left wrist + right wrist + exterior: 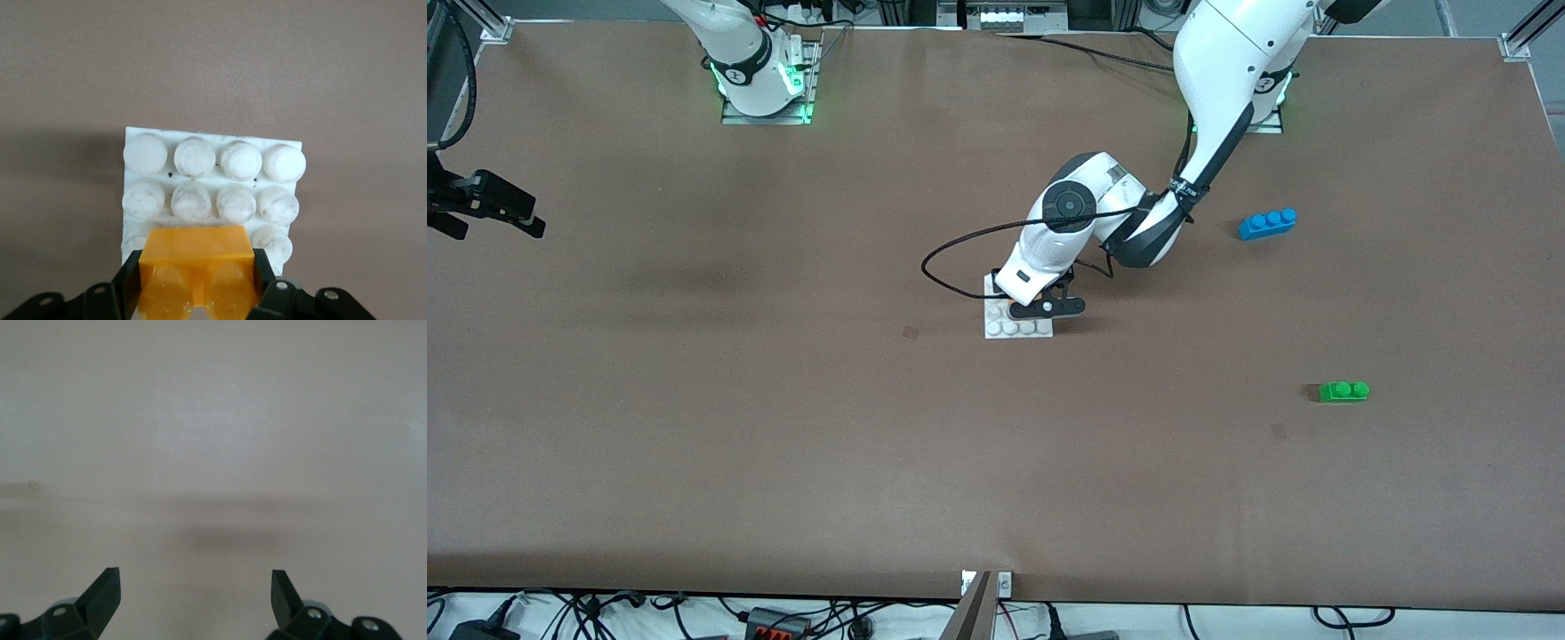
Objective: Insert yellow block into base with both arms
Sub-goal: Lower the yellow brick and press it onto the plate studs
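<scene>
Next, my left gripper releases the yellow block on the middle studs of the white base [1016, 292] [207, 244], toward its near edge.
The white studded base [1005, 327] lies near the table's middle. My left gripper [1040, 307] reaches down onto it and is shut on the yellow block [197, 250]. In the left wrist view the black fingers [133, 273] clamp the block's two sides, its two studs face the camera, and its lower face meets the base [217, 180] at the edge nearest the gripper. I cannot tell whether it is pressed home. In the front view none of the block [1014, 308] shows under the hand. My right gripper [195, 577] hangs open over bare table, with nothing between its fingers.
A blue three-stud brick [1267, 223] lies toward the left arm's end of the table. A green two-stud brick [1344, 391] lies nearer to the front camera than it. A black cable [960, 244] loops from the left wrist beside the base.
</scene>
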Motion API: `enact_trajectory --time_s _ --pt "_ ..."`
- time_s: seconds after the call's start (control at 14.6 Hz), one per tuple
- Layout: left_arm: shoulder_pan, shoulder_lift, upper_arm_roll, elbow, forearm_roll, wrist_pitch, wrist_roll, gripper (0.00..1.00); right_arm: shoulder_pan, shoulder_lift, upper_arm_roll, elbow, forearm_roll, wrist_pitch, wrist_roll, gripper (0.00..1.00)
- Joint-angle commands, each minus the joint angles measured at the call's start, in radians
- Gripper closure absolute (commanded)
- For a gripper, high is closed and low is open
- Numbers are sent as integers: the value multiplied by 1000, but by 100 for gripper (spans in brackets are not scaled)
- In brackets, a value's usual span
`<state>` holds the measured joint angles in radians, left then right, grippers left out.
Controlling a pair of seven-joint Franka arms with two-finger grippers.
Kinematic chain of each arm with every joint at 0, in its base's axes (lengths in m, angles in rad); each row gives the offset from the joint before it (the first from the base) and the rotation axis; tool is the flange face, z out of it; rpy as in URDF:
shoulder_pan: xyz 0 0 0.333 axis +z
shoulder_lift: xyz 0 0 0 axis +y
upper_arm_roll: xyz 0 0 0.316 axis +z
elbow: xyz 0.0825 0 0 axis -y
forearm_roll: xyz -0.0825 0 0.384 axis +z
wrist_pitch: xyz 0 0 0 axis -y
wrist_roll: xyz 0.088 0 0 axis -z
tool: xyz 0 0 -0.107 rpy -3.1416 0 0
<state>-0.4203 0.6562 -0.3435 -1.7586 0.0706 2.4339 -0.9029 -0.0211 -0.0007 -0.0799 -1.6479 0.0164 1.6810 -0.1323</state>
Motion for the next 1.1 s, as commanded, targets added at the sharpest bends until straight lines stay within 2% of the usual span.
enact_trajectory --time_s 0.0,0.69,1.03 --pt "-6 36 -2 33 32 5 -34 46 -3 1 -4 17 16 -23 -7 0" --pt "-9 43 0 42 32 7 -37 45 -5 1 -8 19 16 -35 -7 0" --pt "-18 40 0 28 32 42 -37 48 -5 1 -8 19 16 -35 -6 0"
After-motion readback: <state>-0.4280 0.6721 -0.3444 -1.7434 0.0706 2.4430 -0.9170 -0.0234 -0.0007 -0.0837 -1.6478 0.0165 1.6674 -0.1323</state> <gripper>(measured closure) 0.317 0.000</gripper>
